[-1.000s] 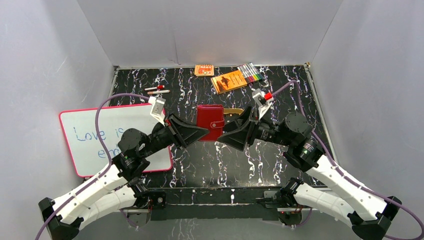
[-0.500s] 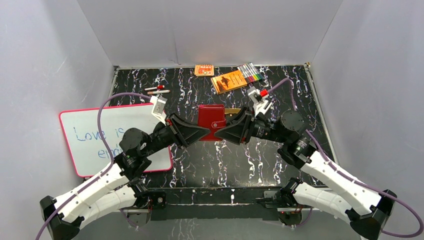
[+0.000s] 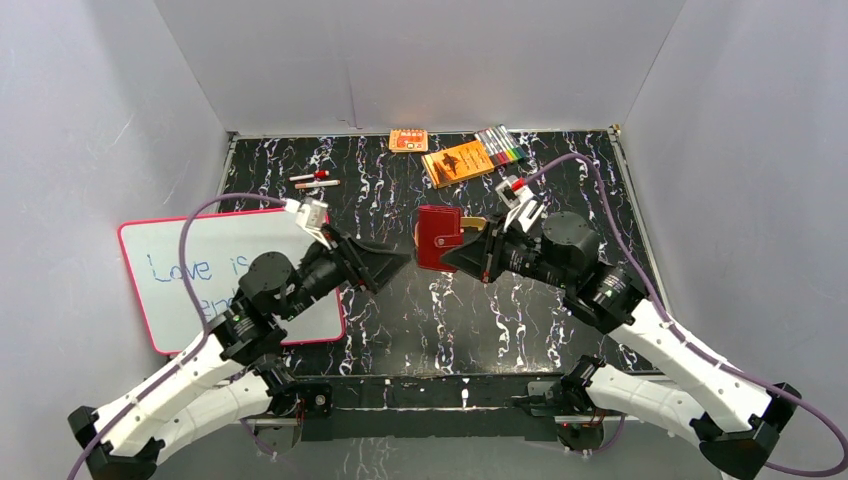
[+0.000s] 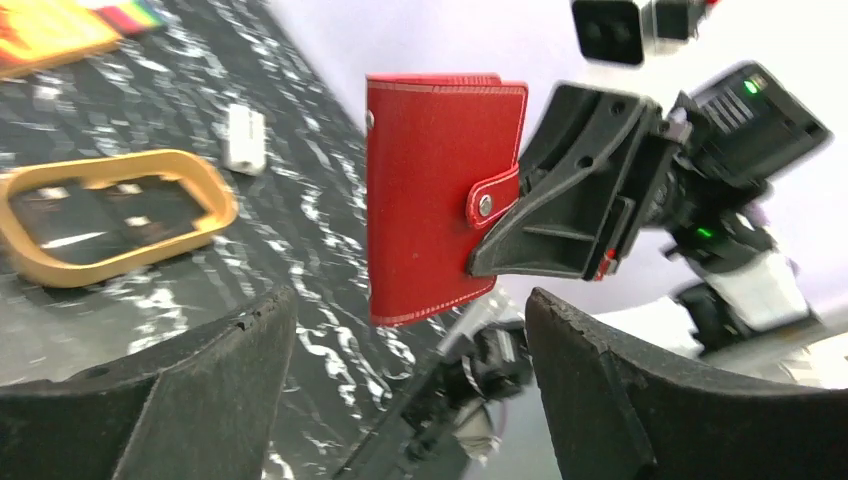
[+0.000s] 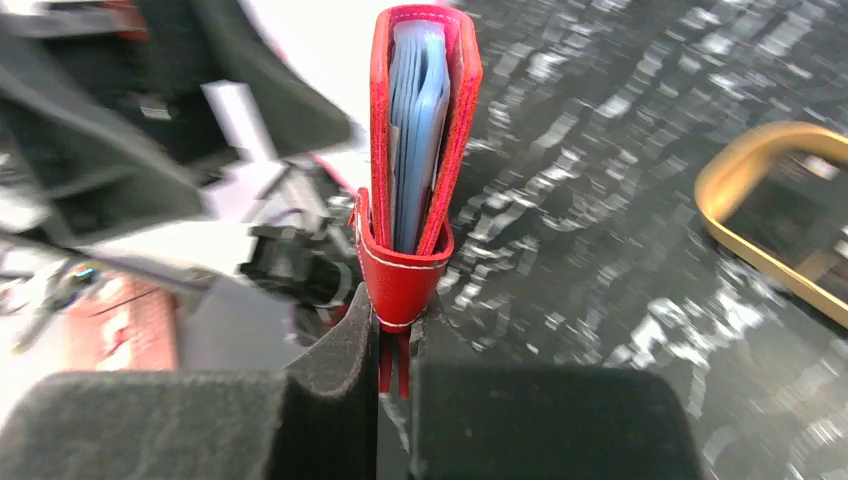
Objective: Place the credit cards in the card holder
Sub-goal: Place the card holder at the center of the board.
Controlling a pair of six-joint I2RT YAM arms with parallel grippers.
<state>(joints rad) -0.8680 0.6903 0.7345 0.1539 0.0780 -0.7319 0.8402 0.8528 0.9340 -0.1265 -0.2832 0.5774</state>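
Note:
Next, my right gripper lets go of the card holder on the bare tabletop (image 3: 443, 297) just in front of the tan-yellow tray. The card holder now hangs well above the table.
The card holder (image 3: 437, 238), a small red wallet snapped closed, hangs above the table with its broad snap face up. My right gripper (image 3: 462, 250) is shut on its snap-tab edge. The right wrist view shows the card holder (image 5: 415, 150) standing up from my right gripper (image 5: 397, 350), with bluish sleeves (image 5: 415, 110) inside. My left gripper (image 3: 400, 262) is open just left of it and touches nothing. In the left wrist view the card holder (image 4: 430, 200) sits beyond my left gripper (image 4: 410, 390). Dark flat shapes, seemingly the credit cards (image 4: 100, 215), lie in a tan-yellow oval tray (image 4: 215, 195).
The tray (image 3: 472, 222) peeks out behind the wallet. Two orange packets (image 3: 460, 160) and a set of markers (image 3: 500, 148) lie at the back edge. A red-capped pen (image 3: 315, 180) is at the back left. A pink-framed whiteboard (image 3: 190, 270) lies on the left.
My left gripper opened, let go of the wallet and drew back left. My right gripper shut on the wallet's tab edge and took it over in the air.

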